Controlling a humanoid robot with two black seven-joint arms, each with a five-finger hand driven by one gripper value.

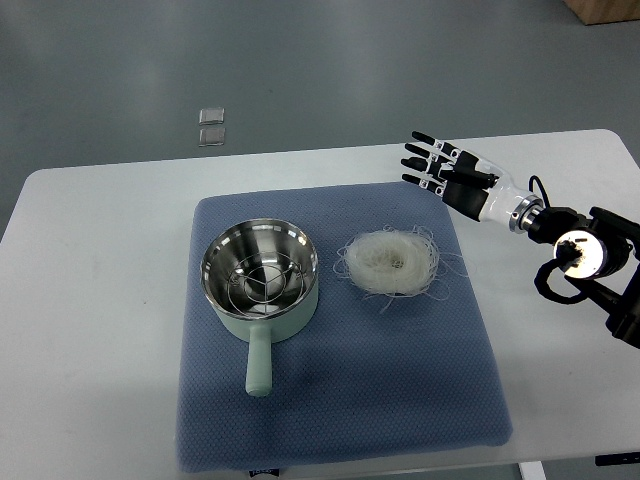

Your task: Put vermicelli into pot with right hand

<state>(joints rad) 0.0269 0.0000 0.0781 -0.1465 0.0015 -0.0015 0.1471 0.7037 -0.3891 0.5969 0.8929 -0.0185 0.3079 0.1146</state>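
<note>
The vermicelli nest is next for my right gripper, which should go to it and close on the nest's side [408, 262] away from the pot, between its far and near edges.
A round nest of white vermicelli [391, 262] lies on the blue mat [340, 400], just right of the pot. The pale green pot [262, 281] has a shiny steel inside with a wire rack in it, and its handle points toward the near edge. My right hand [437, 165] hovers above the mat's far right corner, up and to the right of the vermicelli, apart from it. Its black-tipped fingers are spread and hold nothing. The right arm comes in from the right edge.
The white table [100, 260] carries the mat. Two small clear plastic pieces [211, 127] lie on the grey floor beyond the table's far edge. A brown box corner [608, 10] shows at the top right.
</note>
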